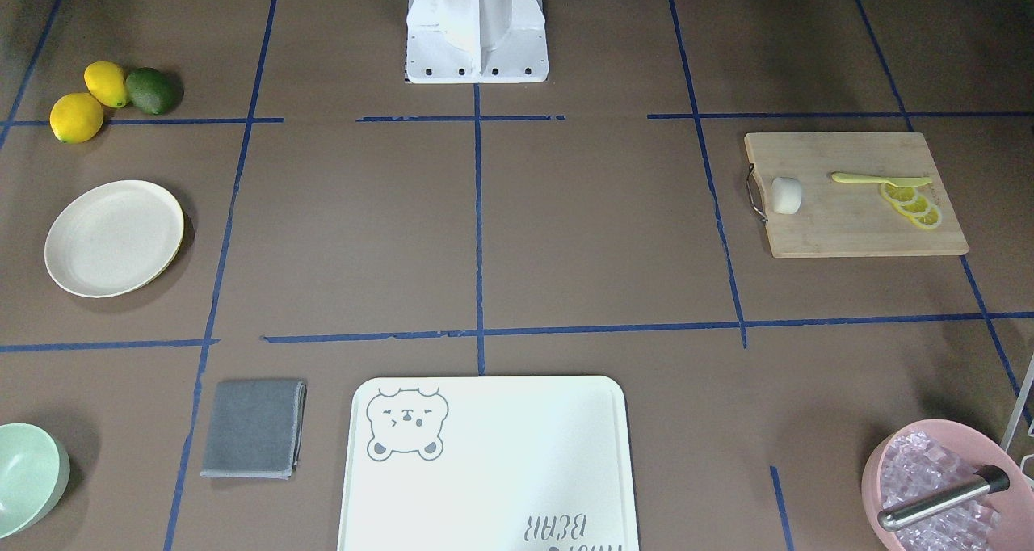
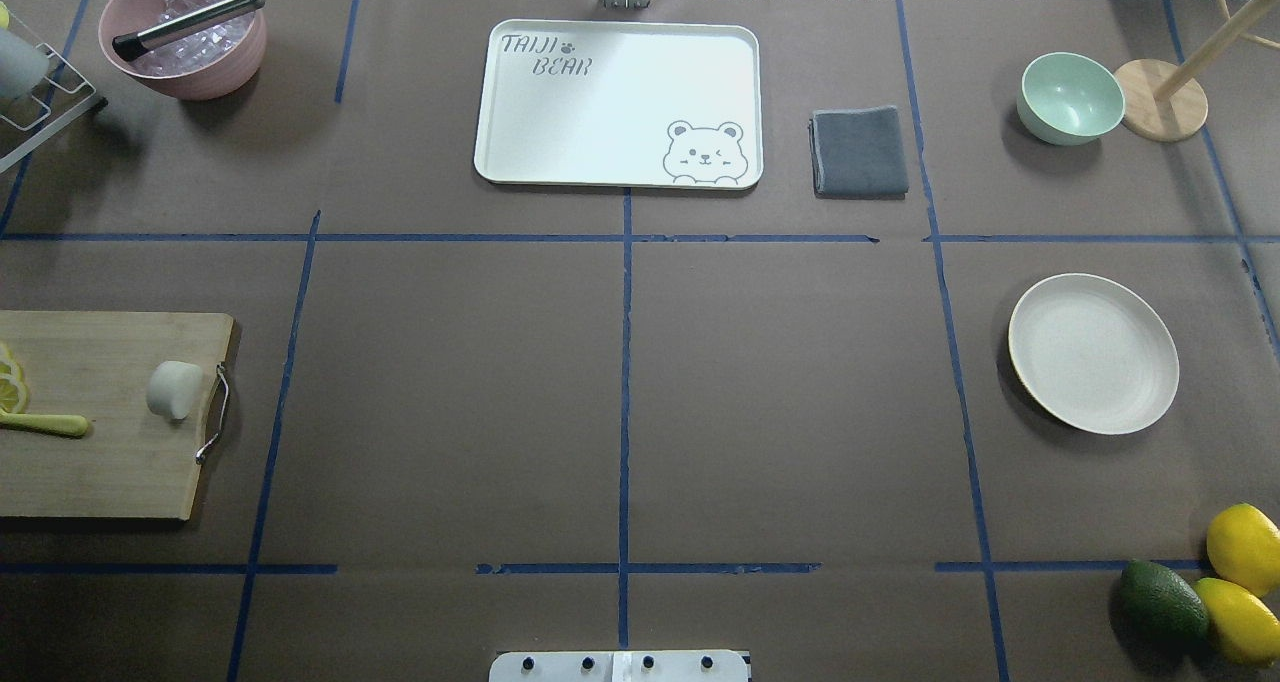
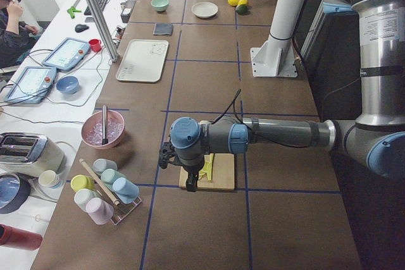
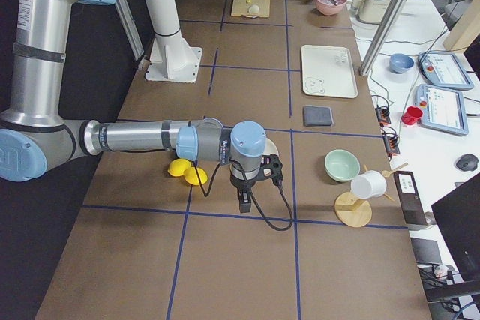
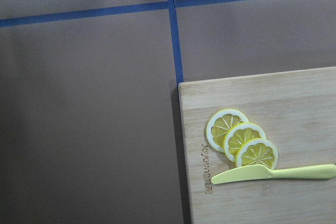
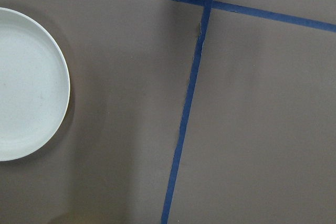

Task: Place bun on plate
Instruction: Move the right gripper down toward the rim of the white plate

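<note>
I need to next use my right gripper to take hold of the cream plate by the plate's rim [image 1: 48, 241] [image 6: 69, 86], on the side farthest from the wooden cutting board.
The small white bun [image 1: 786, 195] [image 2: 174, 389] lies on a wooden cutting board [image 1: 856, 220] next to its metal handle. Far across the table, the cream plate [image 1: 113, 237] [image 2: 1092, 352] [image 6: 21, 82] holds nothing. My left gripper [image 3: 192, 184] hangs above the board, over the lemon slices [image 5: 241, 141] and yellow knife [image 5: 273, 173]. My right gripper [image 4: 245, 201] hovers beside the plate. Both grippers show only in the side views, so I cannot tell whether they are open or shut.
A bear-print tray [image 2: 618, 102], grey cloth [image 2: 859, 151], mint bowl [image 2: 1070, 97] and pink ice bowl [image 2: 185, 42] line the far edge. Two lemons and an avocado [image 2: 1162, 600] lie near the plate. The robot's base [image 1: 477, 26] stands mid-table.
</note>
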`<state>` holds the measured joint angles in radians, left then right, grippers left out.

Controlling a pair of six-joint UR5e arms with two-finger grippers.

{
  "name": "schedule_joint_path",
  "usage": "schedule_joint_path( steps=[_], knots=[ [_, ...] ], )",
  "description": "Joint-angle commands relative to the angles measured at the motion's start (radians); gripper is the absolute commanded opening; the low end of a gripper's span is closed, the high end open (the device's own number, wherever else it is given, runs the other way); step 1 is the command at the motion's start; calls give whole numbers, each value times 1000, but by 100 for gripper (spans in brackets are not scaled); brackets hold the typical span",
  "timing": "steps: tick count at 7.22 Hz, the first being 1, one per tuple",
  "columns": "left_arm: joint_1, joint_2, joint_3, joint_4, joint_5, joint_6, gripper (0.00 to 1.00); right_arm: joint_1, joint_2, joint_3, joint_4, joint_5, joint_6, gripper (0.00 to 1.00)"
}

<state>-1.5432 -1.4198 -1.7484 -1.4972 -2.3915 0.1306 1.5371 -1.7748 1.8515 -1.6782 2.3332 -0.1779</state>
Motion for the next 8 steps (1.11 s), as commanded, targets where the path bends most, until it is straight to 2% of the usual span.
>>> schedule_joint_path(
  steps=[1, 3, 4, 5, 6, 8],
  knots=[
    [0, 2, 0, -2, 0, 0, 100, 0, 0, 0, 2, 0, -12, 100],
    [0, -11, 13, 0, 0, 0, 100, -8, 15, 3, 2, 11, -8, 100],
    [0, -8, 15, 0, 0, 0, 100, -67, 38, -5, 32, 30, 3, 100],
    [0, -8, 17, -2, 0, 0, 100, -99, 41, -67, 157, 50, 81, 99],
    [0, -7, 17, -2, -2, 0, 100, -147, 41, -137, 342, 86, 251, 99],
    [0, -7, 15, -2, -2, 0, 100, -265, 43, -266, 707, 72, 572, 99]
  ],
)
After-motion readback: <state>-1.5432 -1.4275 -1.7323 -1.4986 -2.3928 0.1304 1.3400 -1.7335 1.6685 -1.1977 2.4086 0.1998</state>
